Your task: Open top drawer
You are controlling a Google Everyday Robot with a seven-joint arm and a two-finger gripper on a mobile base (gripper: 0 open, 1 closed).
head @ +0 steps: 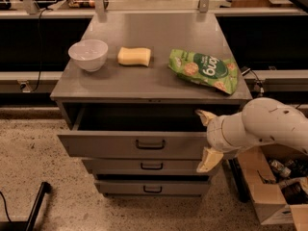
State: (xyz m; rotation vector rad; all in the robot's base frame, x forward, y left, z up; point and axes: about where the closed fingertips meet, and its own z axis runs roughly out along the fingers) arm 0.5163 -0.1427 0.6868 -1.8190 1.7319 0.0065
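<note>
I need to take its top edge (pixel 196 133) and pull further, because the top drawer is only partly out and my gripper's fingers are spread around the end of the drawer's front.
The top drawer (pixel 110 145) of the grey metal cabinet stands pulled out, its dark interior showing. Its small dark loop handle (pixel 150 144) is at the centre of the front. My gripper (pixel 207 137) is at the right end of the drawer front, on a white arm coming in from the right. It is open: one tan finger (pixel 206 116) stands above the front's top edge and the other below it, spread wide, with the right end of the front between them.
Two shallower drawers (pixel 151 166) sit below, slightly out. On the cabinet top (pixel 159 32) are a white bowl (pixel 89 54), a yellow sponge (pixel 134 56) and a green snack bag (pixel 204 70). A cardboard box (pixel 269 196) stands at lower right, a black pole (pixel 36 206) at lower left.
</note>
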